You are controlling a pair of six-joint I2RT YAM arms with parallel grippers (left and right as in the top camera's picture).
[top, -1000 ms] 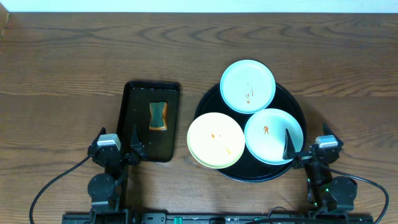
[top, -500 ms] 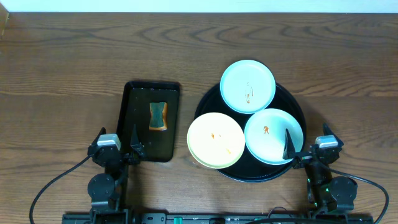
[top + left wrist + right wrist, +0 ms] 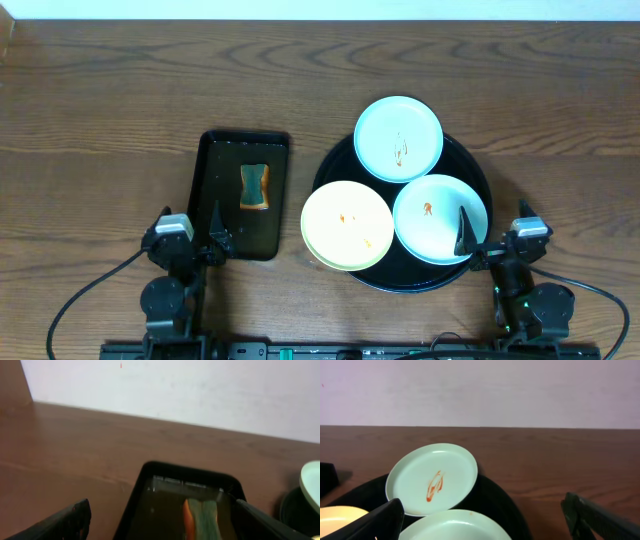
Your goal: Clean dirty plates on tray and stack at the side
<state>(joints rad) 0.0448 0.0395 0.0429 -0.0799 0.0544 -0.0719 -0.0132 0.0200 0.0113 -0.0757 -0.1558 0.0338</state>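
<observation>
The robot's left gripper needs to close on the narrow middle of the sponge [image 3: 255, 187] [image 3: 202, 524] in the rectangular tray, pinching it from its long sides.
The round black tray [image 3: 480, 178] holds three smeared plates: a mint one at the back [image 3: 398, 138], a mint one at the front right [image 3: 432, 222] and a pale yellow one at the front left [image 3: 346, 226], overhanging the rim. My right gripper [image 3: 492, 228] is open and empty at the tray's front right edge, one finger over the front mint plate. In the right wrist view it [image 3: 482, 522] frames that plate [image 3: 455, 529], with the back plate [image 3: 432, 480] beyond. My left gripper [image 3: 190, 225] is open and empty at the near end of the rectangular tray.
A small rectangular black tray [image 3: 222, 160] left of the round tray holds a yellow-green sponge [image 3: 255, 186]. In the left wrist view the sponge [image 3: 202, 520] lies between my open fingers. Bare wooden table surrounds both trays.
</observation>
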